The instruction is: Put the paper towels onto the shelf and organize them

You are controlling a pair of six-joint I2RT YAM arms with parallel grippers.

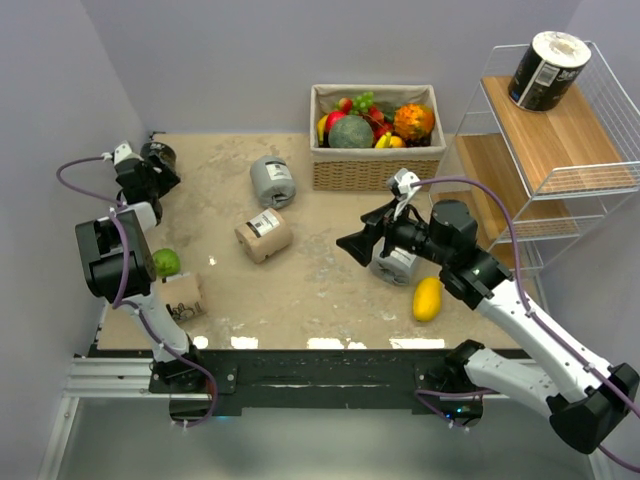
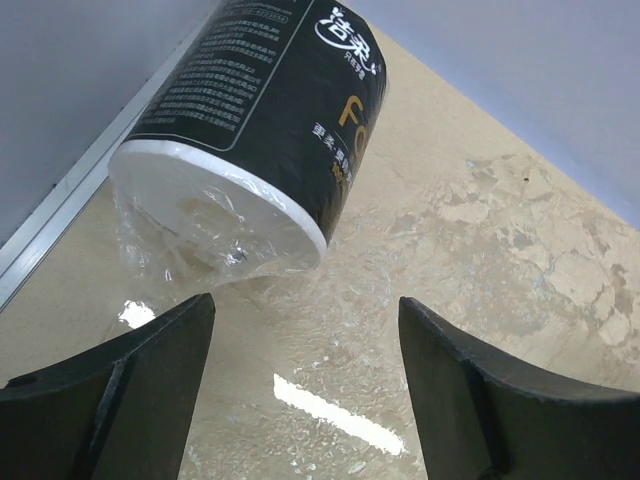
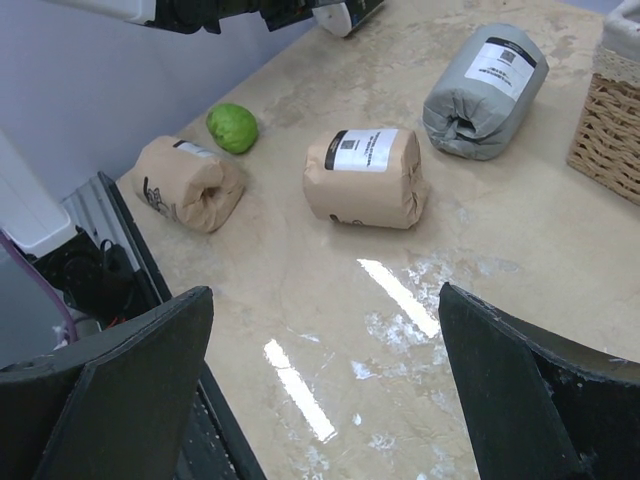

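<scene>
The end of the black roll is beyond my left gripper's fingertips, so next I reach into the roll's core, pinch the roll's rim (image 2: 304,238) and hand the roll to my right gripper.
A black paper towel roll (image 2: 260,130) in clear film lies on its side by the table's far left wall, just beyond my left gripper (image 2: 305,303), which is open with nothing between its fingers. My right gripper (image 3: 325,292) hovers open and empty over mid-table (image 1: 347,243). Ahead of it lie a tan roll (image 3: 365,175), a grey roll (image 3: 487,90) and a second tan roll (image 3: 188,182). Another grey roll (image 1: 395,266) lies partly under the right arm. A black roll (image 1: 548,68) stands on the top board of the shelf (image 1: 560,135).
A wicker basket (image 1: 375,165) of fruit stands at the back centre. A yellow mango (image 1: 427,298) lies near the right arm, and a green fruit (image 1: 166,262) sits beside the left arm. Grey walls close in the left and back of the table.
</scene>
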